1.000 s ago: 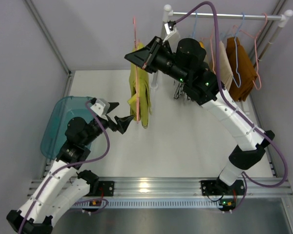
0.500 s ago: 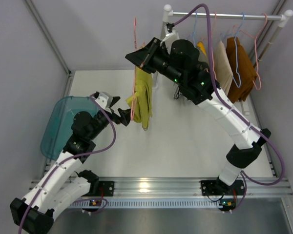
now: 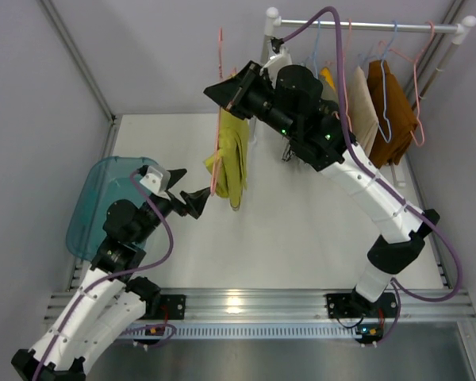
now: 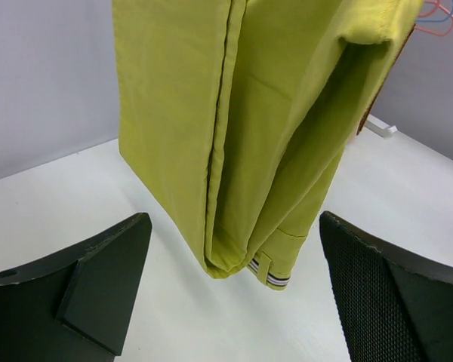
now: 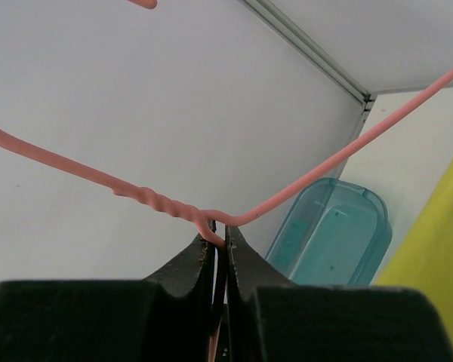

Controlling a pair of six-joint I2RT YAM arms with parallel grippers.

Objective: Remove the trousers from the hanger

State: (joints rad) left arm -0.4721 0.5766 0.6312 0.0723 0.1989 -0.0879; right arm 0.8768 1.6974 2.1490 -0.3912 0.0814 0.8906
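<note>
My left gripper needs to close on the seam of the yellow-green trousers [image 3: 211,163] [image 4: 212,215], above the lower tip of their near layer, next to the lower end of the pink hanger.
The yellow-green trousers [image 3: 232,159] hang folded over the pink wire hanger [image 3: 219,71], held up above the table. My right gripper [image 3: 236,94] is shut on the hanger; in the right wrist view the fingertips [image 5: 238,243] pinch the wire [image 5: 302,192] just below its twisted neck. My left gripper [image 3: 189,190] is open, just left of the trousers' lower end and apart from it. In the left wrist view the trousers [image 4: 241,128] hang between and beyond my open fingers [image 4: 98,279], with the striped waistband edge [image 4: 270,277] at the bottom.
A teal plastic bin [image 3: 103,202] lies at the table's left, also in the right wrist view [image 5: 332,241]. A rail [image 3: 365,26] at the back right holds blue and pink hangers, a beige garment [image 3: 363,103] and a brown one [image 3: 390,111].
My left gripper has drawn back a little to the left and front, to about where it was a second ago. The right gripper and hanger have barely moved in the last half second.
</note>
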